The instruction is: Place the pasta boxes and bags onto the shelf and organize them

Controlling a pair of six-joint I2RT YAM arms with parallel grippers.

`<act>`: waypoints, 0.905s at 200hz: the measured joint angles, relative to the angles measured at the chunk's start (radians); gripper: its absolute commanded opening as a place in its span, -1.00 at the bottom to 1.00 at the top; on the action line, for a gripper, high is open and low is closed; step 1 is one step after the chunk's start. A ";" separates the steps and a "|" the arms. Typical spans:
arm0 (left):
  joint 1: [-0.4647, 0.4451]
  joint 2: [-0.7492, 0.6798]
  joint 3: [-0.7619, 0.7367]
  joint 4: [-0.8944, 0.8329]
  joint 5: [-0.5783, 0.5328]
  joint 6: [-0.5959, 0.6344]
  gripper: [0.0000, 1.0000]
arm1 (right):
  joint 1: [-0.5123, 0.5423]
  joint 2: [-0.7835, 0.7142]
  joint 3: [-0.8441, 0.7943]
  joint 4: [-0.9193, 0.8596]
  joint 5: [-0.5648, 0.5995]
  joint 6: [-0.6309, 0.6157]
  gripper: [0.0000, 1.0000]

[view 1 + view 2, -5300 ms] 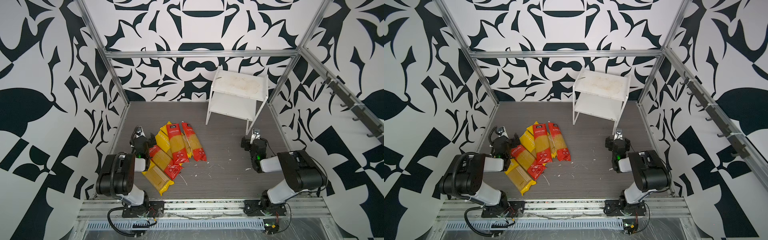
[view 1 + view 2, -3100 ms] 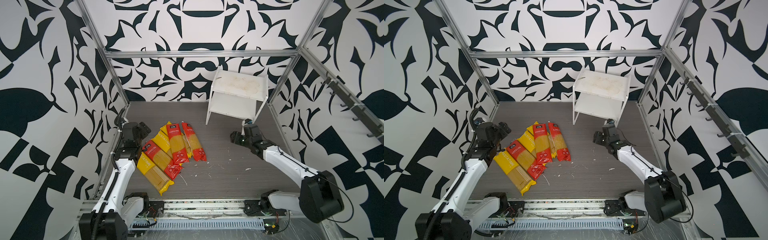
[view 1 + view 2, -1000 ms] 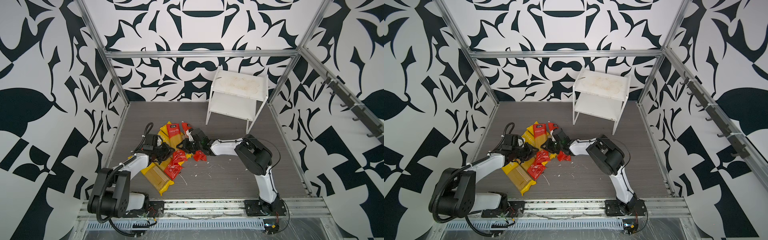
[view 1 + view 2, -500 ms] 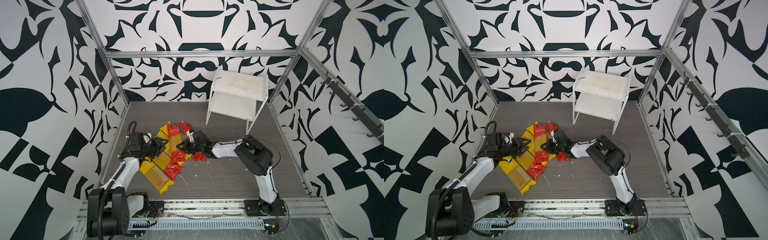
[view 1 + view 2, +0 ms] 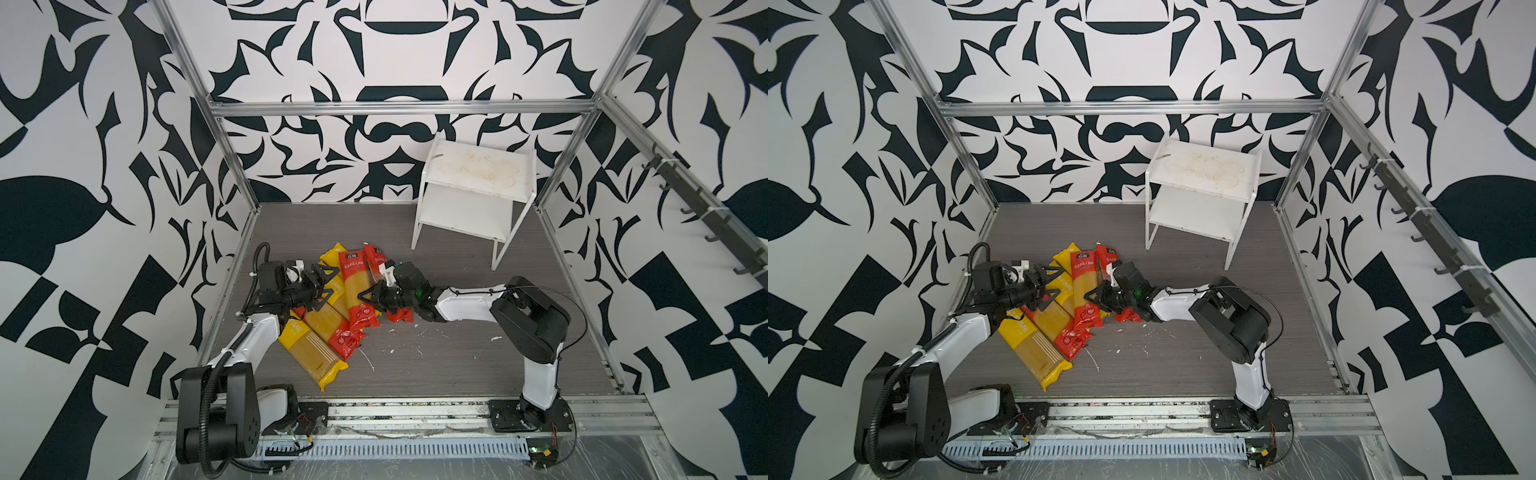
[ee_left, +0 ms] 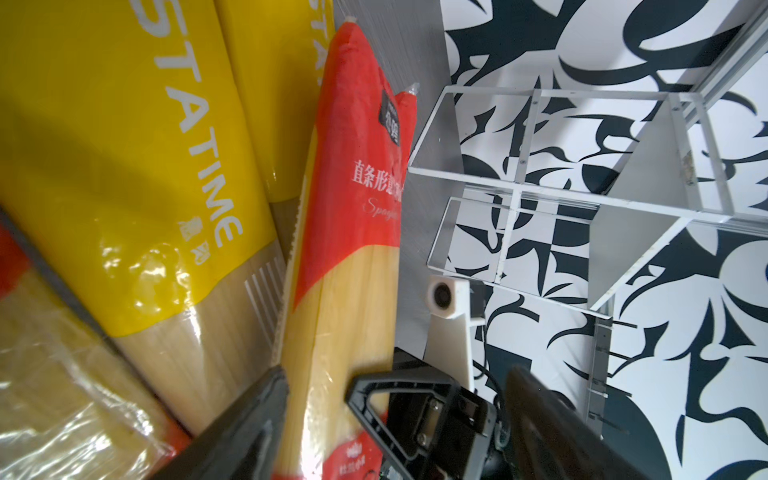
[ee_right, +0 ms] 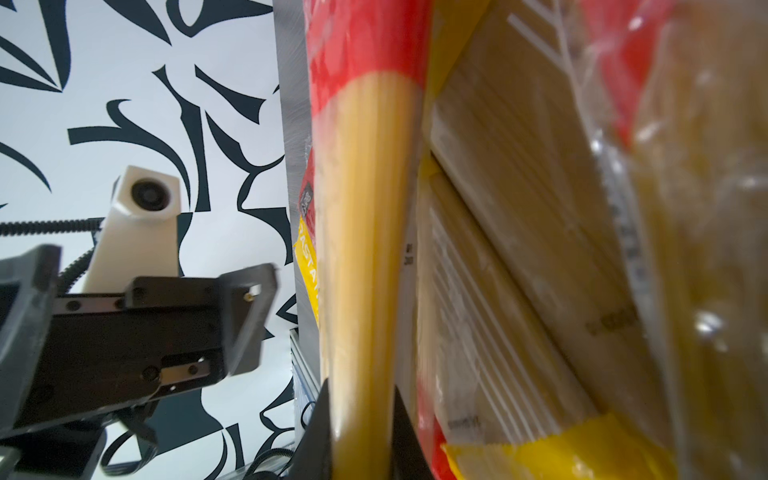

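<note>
The robot's right gripper is holding the red-ended packet by its clear middle, so the left gripper should keep the packet steady while the right gripper takes its near red end (image 5: 365,316).
Several spaghetti packets lie heaped on the grey floor left of centre. My right gripper (image 5: 370,297) (image 5: 1096,299) (image 7: 359,399) is shut on the clear middle of a red-ended packet (image 5: 357,282) (image 5: 1083,286) (image 7: 365,208) (image 6: 353,249) atop the heap. My left gripper (image 5: 322,286) (image 5: 1050,286) (image 6: 397,374) stands open just left of that packet, facing the right gripper, holding nothing. Yellow-ended packets (image 5: 311,349) (image 6: 124,166) and another red-ended packet (image 5: 334,328) lie beneath and in front. The white two-tier shelf (image 5: 473,183) (image 5: 1204,170) (image 6: 540,187) stands bare at the back right.
Patterned walls with aluminium posts (image 5: 232,166) close in the floor on three sides. White crumbs (image 5: 415,336) are scattered on the floor right of the heap. A rail of hooks (image 5: 706,216) runs along the right wall. Bare floor (image 5: 457,270) lies between heap and shelf.
My left gripper is still open and its arm has lifted. My right gripper has moved left to the heap and closed on the red-ended packet.
</note>
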 measured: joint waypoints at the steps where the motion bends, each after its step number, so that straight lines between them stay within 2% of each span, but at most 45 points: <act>1: -0.001 0.001 0.000 0.000 0.000 0.000 0.78 | 0.000 -0.001 0.000 0.000 0.000 0.000 -1.00; 45: -0.058 0.089 0.018 0.001 -0.017 0.015 0.81 | 0.016 -0.076 -0.007 -0.017 -0.005 0.001 -1.00; 74: -0.106 0.117 0.057 0.030 -0.026 0.003 0.72 | 0.032 -0.135 -0.007 -0.053 -0.017 -0.003 -1.00; 78: -0.111 0.117 0.061 0.039 -0.026 -0.001 0.62 | 0.034 -0.145 -0.008 -0.058 -0.020 -0.003 -1.00; 107: -0.144 0.116 0.096 0.090 -0.025 -0.022 0.33 | 0.039 -0.202 -0.031 -0.068 -0.036 -0.003 -0.99; 123: -0.157 0.116 0.109 0.105 -0.024 -0.036 0.07 | 0.040 -0.228 -0.048 -0.071 -0.043 -0.001 -0.93; 147: -0.172 0.115 0.116 0.125 -0.013 -0.053 -0.21 | 0.036 -0.269 -0.076 -0.072 -0.042 0.010 -0.73; 181: -0.193 0.105 0.142 0.125 -0.006 -0.077 -0.41 | 0.028 -0.329 -0.105 -0.062 -0.030 0.009 -0.39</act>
